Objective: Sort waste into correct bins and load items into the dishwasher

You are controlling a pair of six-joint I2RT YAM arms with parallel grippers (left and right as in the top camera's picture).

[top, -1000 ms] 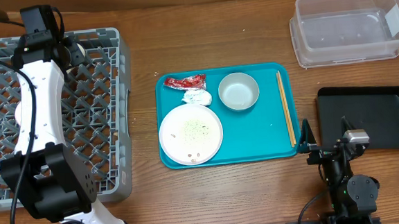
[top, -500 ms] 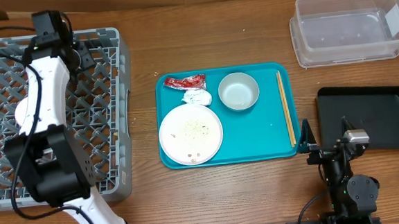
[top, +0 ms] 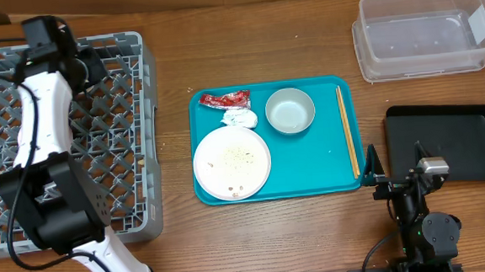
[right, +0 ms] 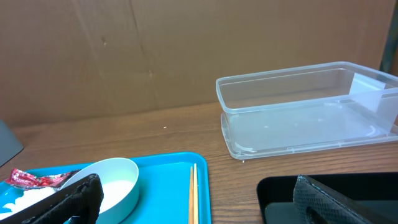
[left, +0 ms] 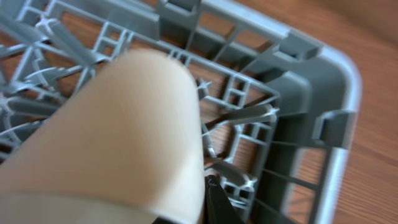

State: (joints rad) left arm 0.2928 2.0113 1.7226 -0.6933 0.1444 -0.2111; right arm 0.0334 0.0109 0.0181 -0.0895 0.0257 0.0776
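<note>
Next, I let go of the small white cup with my left gripper on the pegs just inside the grey dishwasher rack's far side (top: 52, 75).
My left gripper (top: 86, 65) hangs over the far right corner of the grey dishwasher rack (top: 134, 159). In the left wrist view a small white cup (left: 112, 137) fills the left half. One black finger (left: 214, 202) lies against its outer wall and the other is hidden behind it, so the gripper (left: 202, 186) is shut on the cup's wall. My right gripper (top: 395, 173) stands open at the near edge. On the teal tray sit a red wrapper (top: 224, 98), a white tissue (top: 239, 117), a white plate (top: 231, 161) with crumbs, a grey bowl (top: 290, 111) and chopsticks (top: 347, 130).
The clear tub (top: 422, 32) stands at the far right and the black tray (top: 450, 144) is near right, beside my right gripper. The teal tray (top: 312, 170) lies in the middle. The rack's corner wall (left: 336, 93) is close to the cup.
The left arm has swung a little to the left over the rack's far corner and its jaws have closed. The right arm and the tray's contents have not moved.
</note>
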